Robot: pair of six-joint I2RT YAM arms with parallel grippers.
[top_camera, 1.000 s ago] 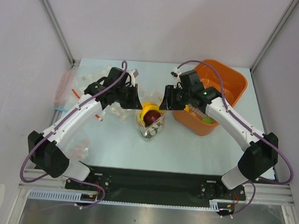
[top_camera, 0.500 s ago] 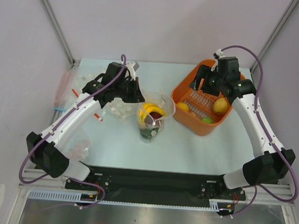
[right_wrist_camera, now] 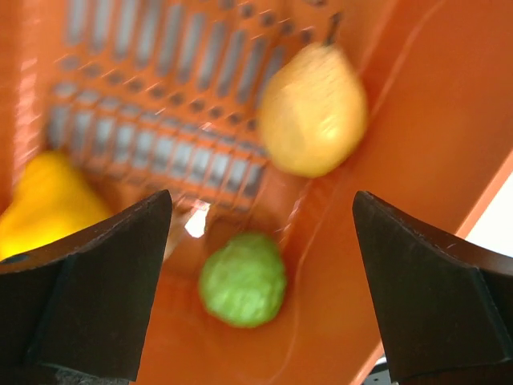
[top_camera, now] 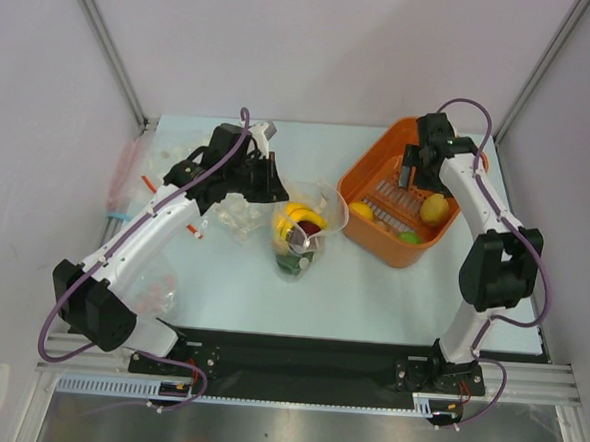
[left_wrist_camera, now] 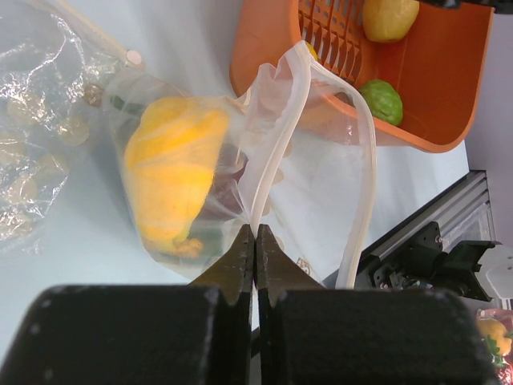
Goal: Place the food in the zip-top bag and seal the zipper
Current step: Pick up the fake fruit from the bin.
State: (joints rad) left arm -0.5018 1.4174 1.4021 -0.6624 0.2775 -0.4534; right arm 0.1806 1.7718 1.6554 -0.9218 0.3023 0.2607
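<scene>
My right gripper will close next around the wide part of the yellow pear [top_camera: 434,213] [right_wrist_camera: 309,127], the fruit with a stem near the lime in the orange basket.
The zip-top bag [top_camera: 301,243] stands at the table's middle with its mouth open. A yellow banana [top_camera: 297,215] and a dark red apple [top_camera: 313,225] lie inside it. My left gripper [left_wrist_camera: 255,233] is shut on the bag's mouth edge [left_wrist_camera: 272,144]; in the top view this left gripper [top_camera: 273,186] is at the bag's left side. My right gripper [right_wrist_camera: 260,200] hangs open over the orange basket [top_camera: 466,161], nothing between its fingers. Below it lie a lime [right_wrist_camera: 243,279], a lemon [right_wrist_camera: 313,108] and another yellow fruit [right_wrist_camera: 48,200]. The zipper strip [left_wrist_camera: 365,152] curves apart, unsealed.
Clear bags [top_camera: 233,215] with dots lie crumpled left of the open bag, with more plastic near the left arm's base [top_camera: 156,293] and at the left wall [top_camera: 128,171]. A black rail [top_camera: 297,356] runs along the near edge. The basket sits tilted at the back right.
My right gripper has left the bag's mouth, swung right over the basket and opened wide. The left gripper kept its hold on the bag's edge and barely moved.
</scene>
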